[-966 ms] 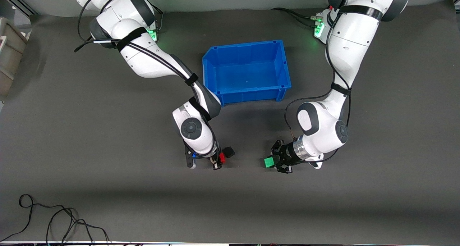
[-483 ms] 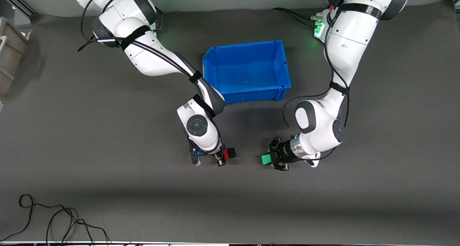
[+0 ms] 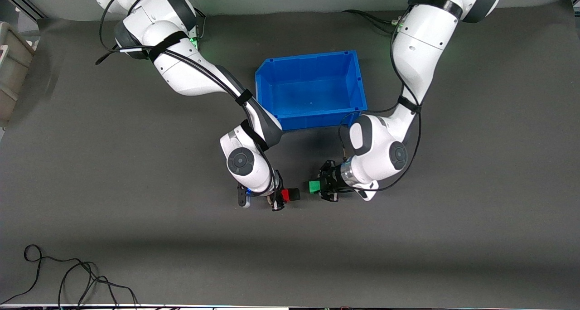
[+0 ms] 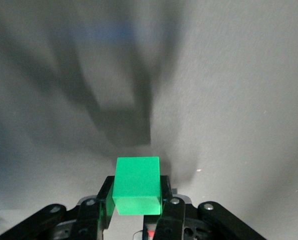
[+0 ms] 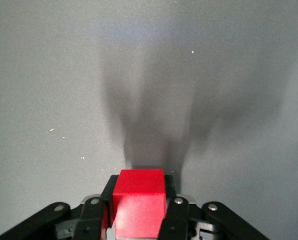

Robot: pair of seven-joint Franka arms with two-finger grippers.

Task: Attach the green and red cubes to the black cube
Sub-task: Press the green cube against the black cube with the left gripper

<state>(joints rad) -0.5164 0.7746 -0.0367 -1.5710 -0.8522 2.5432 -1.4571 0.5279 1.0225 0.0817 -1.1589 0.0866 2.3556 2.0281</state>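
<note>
Next, my left gripper lets go of the green cube against the black cube's side opposite the red cube [image 3: 306, 188], on the mat.
My right gripper [image 3: 281, 197] is shut on the red cube [image 3: 285, 195], low over the mat. The black cube [image 3: 294, 194] sits against the red cube's side that faces the green cube. My left gripper [image 3: 319, 187] is shut on the green cube [image 3: 313, 186], a short gap from the black cube. In the left wrist view the green cube [image 4: 137, 185] sits between the fingers [image 4: 169, 210]. In the right wrist view the red cube [image 5: 139, 202] sits between the fingers [image 5: 173, 212]; the black cube does not show there.
The blue bin [image 3: 351, 81] stands empty, farther from the front camera than both grippers. A grey box [image 3: 11, 70] sits at the right arm's end of the table. A black cable [image 3: 68, 278] lies near the front edge.
My left gripper has carried the green cube toward the right arm's end, close to the black cube. My right gripper has shifted slightly with the red and black cubes.
</note>
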